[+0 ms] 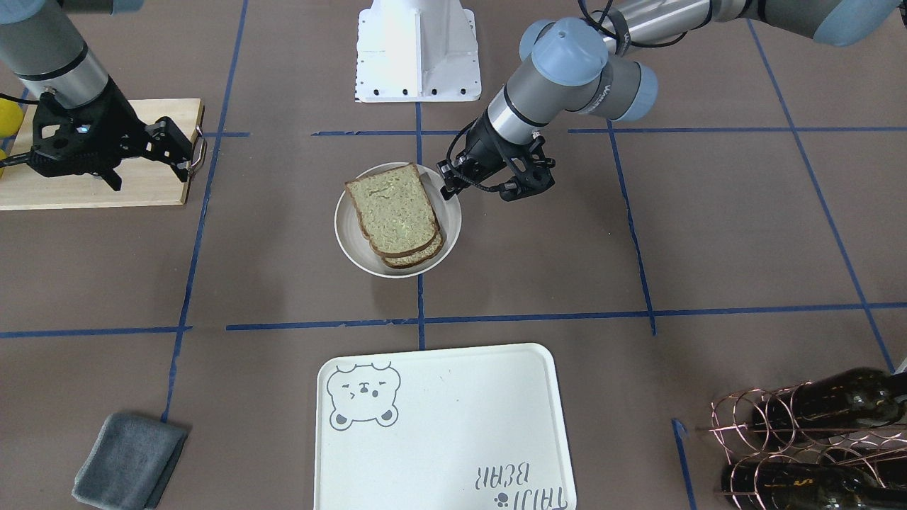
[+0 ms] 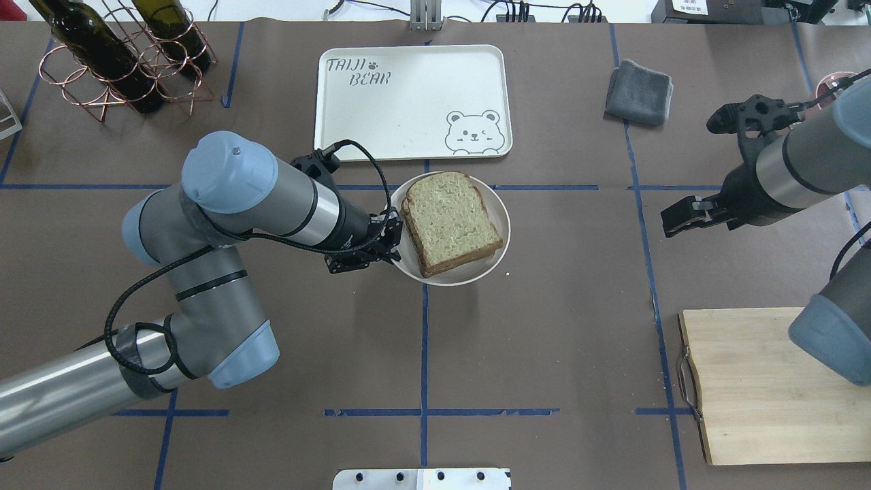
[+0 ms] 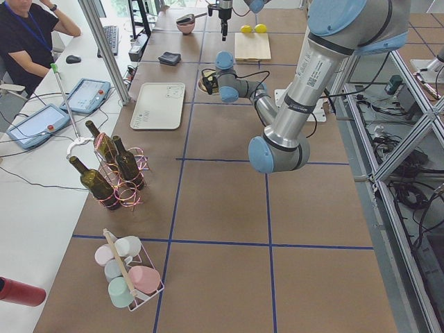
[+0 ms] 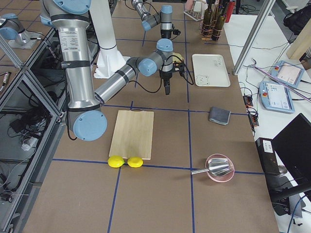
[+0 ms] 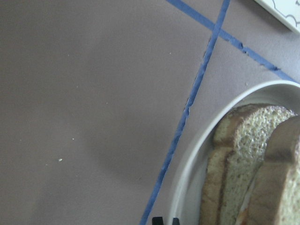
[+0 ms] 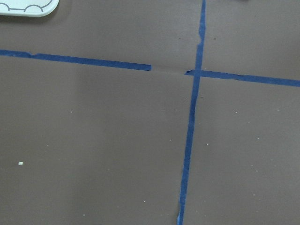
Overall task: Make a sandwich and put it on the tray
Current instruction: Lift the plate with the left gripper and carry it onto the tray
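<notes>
Next, my left gripper lets go of the white plate on the cream bear tray (image 1: 443,434), between the tray's bear face and lettering. The plate is now at the table's middle.
The sandwich (image 2: 452,221), two tan bread slices stacked, lies on a small round white plate (image 2: 500,211) at the table's middle (image 1: 393,209). The egg is almost hidden; only a pale sliver shows between the slices in the left wrist view (image 5: 243,213). My left gripper (image 2: 393,237) holds the plate up above the table by its rim, shut on it, with its tips close together around the rim (image 5: 187,173). My right gripper (image 2: 670,221) is open and empty, hovering off to the side near the cutting board. The cream bear tray (image 2: 408,102) lies empty beyond the plate.
A pale wooden cutting board (image 2: 755,388) lies on my right, with two lemons (image 4: 125,161) at its end. A grey cloth (image 2: 639,85) lies right of the tray. A copper rack of wine bottles (image 2: 122,61) stands far left.
</notes>
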### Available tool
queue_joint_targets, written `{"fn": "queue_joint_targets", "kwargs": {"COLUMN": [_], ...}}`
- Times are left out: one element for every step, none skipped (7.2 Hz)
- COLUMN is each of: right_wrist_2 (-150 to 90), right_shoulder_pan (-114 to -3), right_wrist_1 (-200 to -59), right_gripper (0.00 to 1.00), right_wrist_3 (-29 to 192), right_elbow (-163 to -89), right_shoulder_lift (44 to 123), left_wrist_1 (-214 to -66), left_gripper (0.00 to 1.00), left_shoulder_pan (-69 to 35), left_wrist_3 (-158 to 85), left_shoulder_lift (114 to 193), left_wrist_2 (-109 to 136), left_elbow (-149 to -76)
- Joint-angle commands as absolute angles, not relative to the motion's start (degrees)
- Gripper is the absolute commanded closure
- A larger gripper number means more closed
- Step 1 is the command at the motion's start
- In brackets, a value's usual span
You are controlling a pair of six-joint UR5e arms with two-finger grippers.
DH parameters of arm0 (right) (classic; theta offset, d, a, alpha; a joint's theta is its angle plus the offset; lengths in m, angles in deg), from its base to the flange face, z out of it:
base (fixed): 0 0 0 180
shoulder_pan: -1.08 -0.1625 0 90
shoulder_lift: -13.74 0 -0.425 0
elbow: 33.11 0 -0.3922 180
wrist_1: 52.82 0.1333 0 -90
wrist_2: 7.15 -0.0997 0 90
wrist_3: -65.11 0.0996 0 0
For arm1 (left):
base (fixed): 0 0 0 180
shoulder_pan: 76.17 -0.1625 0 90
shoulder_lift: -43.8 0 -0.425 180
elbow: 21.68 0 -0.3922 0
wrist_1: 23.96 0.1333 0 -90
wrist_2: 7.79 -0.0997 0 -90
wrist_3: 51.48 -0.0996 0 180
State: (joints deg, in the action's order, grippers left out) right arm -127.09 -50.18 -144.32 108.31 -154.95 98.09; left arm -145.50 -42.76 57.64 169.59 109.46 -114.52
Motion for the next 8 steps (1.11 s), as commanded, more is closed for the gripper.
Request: {"fn": "queue_joint_targets", "kwargs": {"right_wrist_2": [-129.0,-131.1,-133.0,-134.5,-134.8,-134.8,-134.8,-134.8], "right_shoulder_pan": [-55.0,-57.6,-60.3,-62.4,-63.2,-63.2,-63.3,-63.4], "right_wrist_1": [-144.4,-144.4,-144.4,-144.4,-144.4,-144.4,-144.4,-144.4], "right_gripper": [0.00,0.00,0.00,0.00,0.00,0.00,0.00,0.00], "right_wrist_3": [100.5,97.4,93.7,91.1,89.9,89.9,89.9,89.9], "right_elbow": [-154.6,-153.4,-152.2,-150.7,-150.0,-149.9,-149.9,-149.9], "right_shoulder_lift": [101.3,101.9,102.3,102.5,102.5,102.4,102.4,102.4], "left_wrist_1": [-148.4,-148.5,-149.2,-151.8,-152.4,-152.6,-154.9,-158.7], "left_gripper": [1.00,1.00,1.00,1.00,1.00,1.00,1.00,1.00], "left_shoulder_pan": [-39.2,-37.1,-35.3,-34.4,-33.7,-33.3,-33.3,-33.3], "left_wrist_3": [68.0,69.9,70.1,70.7,71.0,72.6,74.3,74.6], "left_shoulder_lift": [174.2,176.7,179.0,179.5,180.3,181.9,183.5,184.9], "left_wrist_2": [109.0,108.9,108.3,106.7,105.9,104.4,101.9,100.2], "left_elbow": [-107.2,-103.5,-98.5,-95.0,-92.5,-89.6,-85.4,-80.5]}}
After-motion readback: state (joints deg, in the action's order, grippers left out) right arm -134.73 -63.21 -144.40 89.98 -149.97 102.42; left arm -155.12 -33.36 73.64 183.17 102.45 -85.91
